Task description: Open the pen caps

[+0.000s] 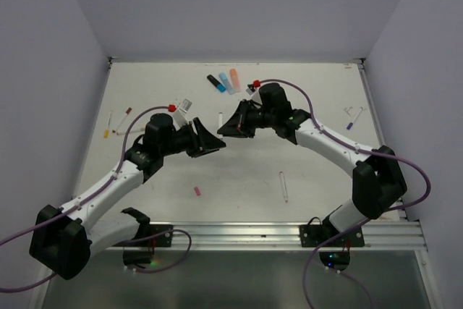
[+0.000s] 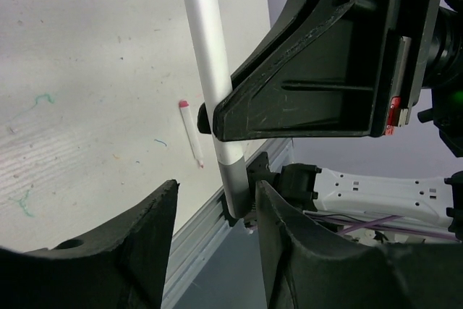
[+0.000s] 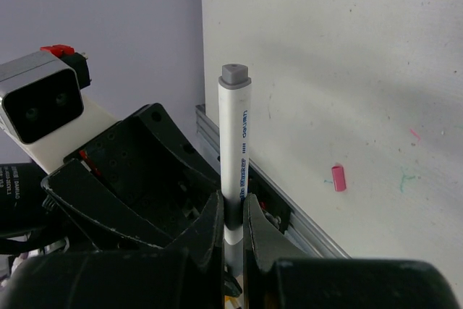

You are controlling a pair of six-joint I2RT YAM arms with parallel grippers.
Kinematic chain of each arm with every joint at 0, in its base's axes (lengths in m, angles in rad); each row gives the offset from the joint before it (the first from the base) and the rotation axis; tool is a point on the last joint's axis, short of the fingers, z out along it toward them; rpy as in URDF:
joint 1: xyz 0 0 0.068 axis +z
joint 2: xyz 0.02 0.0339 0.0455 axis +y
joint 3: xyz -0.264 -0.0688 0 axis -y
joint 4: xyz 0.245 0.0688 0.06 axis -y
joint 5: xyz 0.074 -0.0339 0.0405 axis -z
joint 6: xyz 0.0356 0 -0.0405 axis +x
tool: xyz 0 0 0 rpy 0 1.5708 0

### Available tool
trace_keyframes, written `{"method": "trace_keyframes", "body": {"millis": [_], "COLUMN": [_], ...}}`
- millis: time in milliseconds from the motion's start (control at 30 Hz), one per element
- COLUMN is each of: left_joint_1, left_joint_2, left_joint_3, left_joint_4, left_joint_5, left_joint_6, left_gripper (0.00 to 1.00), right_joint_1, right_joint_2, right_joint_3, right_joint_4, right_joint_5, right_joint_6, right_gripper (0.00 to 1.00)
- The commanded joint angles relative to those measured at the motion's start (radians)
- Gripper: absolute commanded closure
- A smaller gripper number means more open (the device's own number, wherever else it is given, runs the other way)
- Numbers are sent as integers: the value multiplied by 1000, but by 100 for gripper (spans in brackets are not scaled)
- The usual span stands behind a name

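Observation:
The robot's right gripper needs to put the white pen, now held over the table's middle, down on the table [image 1: 291, 187] close beside the pen near the front rail.
My right gripper [image 3: 232, 204] is shut on a thin white pen [image 3: 235, 142] with blue print, which ends in a small grey stub [image 3: 234, 74]. In the left wrist view the same pen [image 2: 206, 41] passes through the right gripper's black fingers [image 2: 289, 99]. Its grey end piece [image 2: 236, 189] hangs between the fingers of my left gripper [image 2: 217, 187]. Those fingers stand apart: the grey piece is against the right finger, with a gap to the left one. From above, the two grippers [image 1: 215, 142] [image 1: 230, 127] meet over the table's middle.
A loose pink cap [image 1: 197, 190] [image 3: 338, 178] lies near the front rail [image 1: 289, 233], and a pen [image 1: 283, 186] [image 2: 191, 132] lies right of it. Black [image 1: 213, 79], blue [image 1: 223, 83] and salmon [image 1: 234, 77] markers sit at the back. Thin pens lie far left [image 1: 108, 124] and far right [image 1: 353, 115].

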Motion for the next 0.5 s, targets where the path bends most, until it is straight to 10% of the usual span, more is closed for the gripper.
{"method": "trace_keyframes", "body": {"millis": [0,467], "left_joint_1": [-8,-9], "left_joint_2": [2,35], "left_joint_3": [28,-7], "left_joint_4": [85,264], "left_joint_5": [20,164], "left_joint_6": [-9,-56], "left_gripper": [51,100], "right_joint_1": [4,8], "right_joint_2": [-46,-30], "right_joint_3": [-4,-20], "right_joint_4": [48,106], "right_joint_5": [-15,-49], "right_joint_6": [22,32], "right_gripper": [100,100]}}
